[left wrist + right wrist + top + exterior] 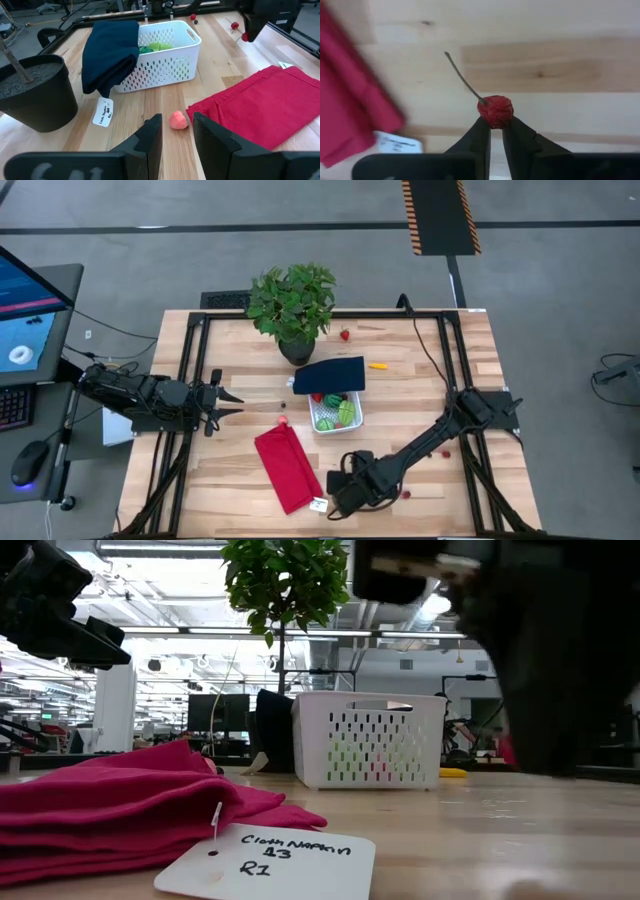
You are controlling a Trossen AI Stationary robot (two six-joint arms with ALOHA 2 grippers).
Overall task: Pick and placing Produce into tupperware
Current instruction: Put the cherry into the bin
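My right gripper is holding the red cherry. It will let go of it in the white tupperware [335, 413], between the watermelon and the green produce.
The white perforated basket [336, 414] [165, 60] [368, 738] stands mid-table with green produce [156, 46] inside. A dark navy cloth [329, 375] [110, 50] is draped over its far-left rim. An orange piece [378, 365] and a strawberry [345, 335] lie beyond it. A small pink-red fruit [283, 420] [178, 121] lies on the table ahead of my open left gripper [232, 402] [177, 125], clear of the fingers. My right gripper [335, 492] [496, 124], near the table's near edge, is shut on a red cherry [495, 111]. My right gripper pinches the cherry's round red body [495, 116] between its two fingertips. The thin stem [462, 75] sticks out free ahead of the fingers. The fingers point down at the wood, and the cherry appears lifted off it.
A potted leafy plant [292, 305] [35, 90] stands at the far side. A red folded cloth [288, 468] [120, 805] with a paper tag [270, 862] lies left of the right gripper. Loose red berries [405, 495] [445, 452] lie to the right.
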